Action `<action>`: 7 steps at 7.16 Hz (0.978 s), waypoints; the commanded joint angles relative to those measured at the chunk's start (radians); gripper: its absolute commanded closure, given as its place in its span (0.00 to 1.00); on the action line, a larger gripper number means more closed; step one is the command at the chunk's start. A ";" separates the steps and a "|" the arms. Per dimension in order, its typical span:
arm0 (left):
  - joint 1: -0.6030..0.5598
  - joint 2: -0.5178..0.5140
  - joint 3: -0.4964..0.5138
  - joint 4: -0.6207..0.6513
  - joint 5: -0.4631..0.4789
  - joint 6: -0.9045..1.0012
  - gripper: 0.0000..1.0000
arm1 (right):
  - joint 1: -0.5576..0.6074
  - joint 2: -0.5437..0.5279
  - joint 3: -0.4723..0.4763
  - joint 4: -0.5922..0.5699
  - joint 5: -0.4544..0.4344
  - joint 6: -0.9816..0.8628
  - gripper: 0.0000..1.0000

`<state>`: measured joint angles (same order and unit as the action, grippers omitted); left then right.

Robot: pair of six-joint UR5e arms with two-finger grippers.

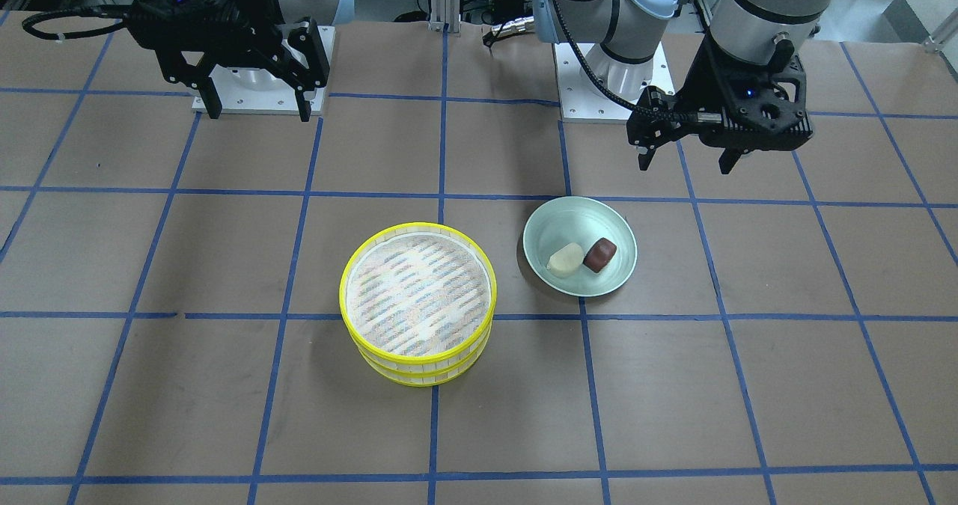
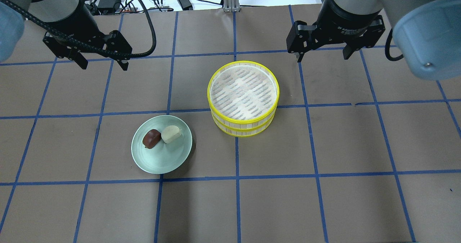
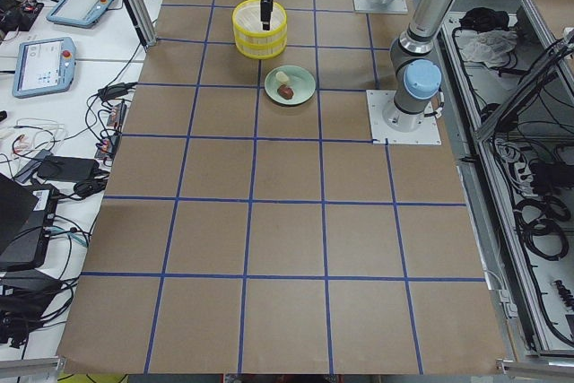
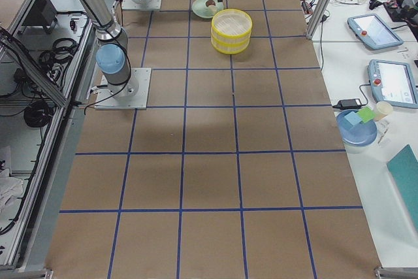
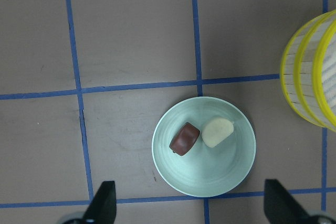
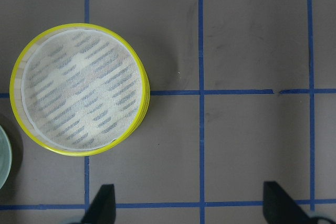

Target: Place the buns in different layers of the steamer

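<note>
The two-level steamer is next for my right gripper, which should go there and close on the upper level's yellow rim [image 1: 342, 283] [image 6: 143, 107], on the side farthest from the plate.
The two-tier steamer [image 2: 243, 96] with yellow rims stands stacked and empty at mid-table; it also shows in the front view [image 1: 418, 300] and the right wrist view [image 6: 79, 88]. A cream-white bun [image 2: 170, 133] and a dark reddish-brown bun [image 2: 151, 138] lie side by side on a pale green plate [image 2: 162, 160], left of the steamer. In the left wrist view the brown bun [image 5: 184, 139] and white bun [image 5: 217, 131] lie below the camera. My left gripper [image 2: 101, 62] hangs open and empty, behind the plate. My right gripper [image 2: 324, 54] hangs open and empty, behind and right of the steamer.
The table is brown paper with a blue tape grid [image 2: 236, 109]. The arm base plates [image 1: 258, 78] sit at the robot side. Tablets and cables [image 3: 54, 42] lie on side tables beyond the work area.
</note>
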<state>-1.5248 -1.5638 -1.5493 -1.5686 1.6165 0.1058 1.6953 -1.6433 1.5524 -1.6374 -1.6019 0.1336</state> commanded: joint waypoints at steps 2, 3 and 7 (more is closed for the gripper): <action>0.005 0.001 -0.009 0.004 0.005 0.000 0.00 | -0.040 -0.001 0.005 -0.001 0.028 -0.003 0.01; 0.006 0.001 -0.009 0.007 0.003 0.000 0.00 | -0.040 -0.001 0.006 0.002 0.027 0.000 0.00; 0.005 0.010 -0.009 0.002 0.006 -0.002 0.00 | -0.040 0.046 -0.049 0.016 0.016 -0.012 0.00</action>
<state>-1.5209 -1.5584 -1.5575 -1.5638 1.6237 0.1044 1.6552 -1.6233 1.5326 -1.6317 -1.5841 0.1220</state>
